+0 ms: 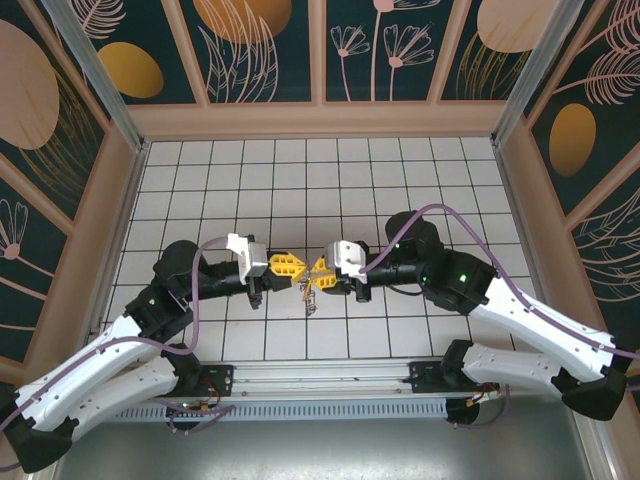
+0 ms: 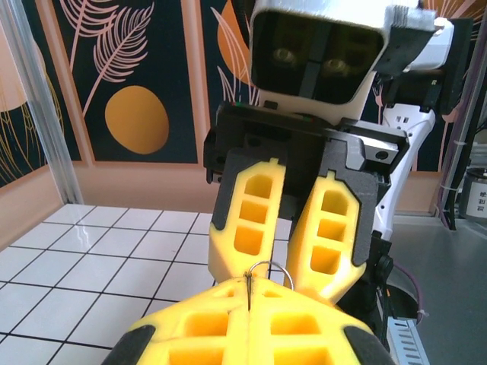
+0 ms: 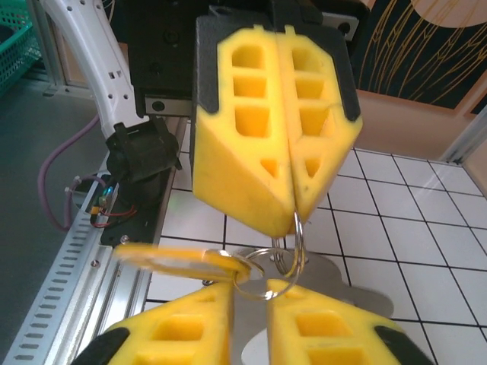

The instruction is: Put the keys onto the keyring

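Observation:
My right gripper has the gold key lying across its finger, so I will open it wider, back off and take the rings (image 3: 295, 247) close under my left gripper.
My two grippers meet tip to tip above the middle of the tiled floor. The left gripper (image 1: 299, 268) (image 2: 249, 283) is shut on the thin wire keyring (image 2: 275, 266) (image 3: 298, 234), which sticks out past its fingertips. Opposite it, the right gripper (image 1: 319, 271) (image 3: 253, 293) is open, with a narrow gap between its yellow fingers; the ring's lower loop hangs in that gap. A yellow-rimmed tag (image 3: 163, 257), blurred, hangs from the ring and points left. A yellow-rimmed tag hangs from the ring. In the top view the keys (image 1: 310, 297) dangle under the fingertips.
The white tiled floor (image 1: 320, 180) is walled on three sides by patterned panels (image 1: 260, 50). A metal rail (image 1: 320, 385) with both arm bases runs along the near edge. Purple cables (image 1: 440, 212) loop over each arm.

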{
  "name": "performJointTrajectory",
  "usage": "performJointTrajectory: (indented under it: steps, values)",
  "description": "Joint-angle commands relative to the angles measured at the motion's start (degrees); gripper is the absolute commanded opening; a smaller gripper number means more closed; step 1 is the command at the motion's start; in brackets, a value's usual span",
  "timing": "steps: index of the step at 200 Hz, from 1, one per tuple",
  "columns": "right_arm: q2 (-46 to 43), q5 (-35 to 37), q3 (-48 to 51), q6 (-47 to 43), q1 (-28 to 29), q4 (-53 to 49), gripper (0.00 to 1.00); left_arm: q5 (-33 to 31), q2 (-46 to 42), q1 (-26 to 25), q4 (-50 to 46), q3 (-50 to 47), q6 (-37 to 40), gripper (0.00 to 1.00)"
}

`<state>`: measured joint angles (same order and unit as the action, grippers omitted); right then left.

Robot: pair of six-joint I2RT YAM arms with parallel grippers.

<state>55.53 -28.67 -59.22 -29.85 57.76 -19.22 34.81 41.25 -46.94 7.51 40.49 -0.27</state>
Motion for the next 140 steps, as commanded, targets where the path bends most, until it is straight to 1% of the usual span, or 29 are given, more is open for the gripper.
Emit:
performJointTrajectory:
  steps: [1,24,58,90,114,140]
  values:
    - [-2.46,1.64,1.97,2.56,0.34,1.04,0.22,1.78,-1.13,0.10,3.83,0.01,-1.10,0.00]
    - [-5.77,2.82,4.24,5.14,0.34,0.71,0.23,2.41,-0.82,0.09,2.36,0.62,-0.97,0.00]
    - [-9.38,1.67,4.41,8.18,0.21,3.60,0.29,2.02,-0.55,0.15,0.36,1.41,0.36,0.00]
    - [-6.34,-1.62,1.60,9.78,-1.04,5.95,0.34,2.21,-0.46,0.14,0.83,1.12,0.71,0.00]
    - [-2.70,-2.53,-0.43,10.33,-2.18,5.13,0.33,2.50,-0.74,0.13,0.60,0.91,0.78,0.00]
    - [-1.09,-3.77,-0.82,10.33,-2.46,5.31,0.32,2.86,-1.25,0.09,-0.49,0.99,1.03,0.00]
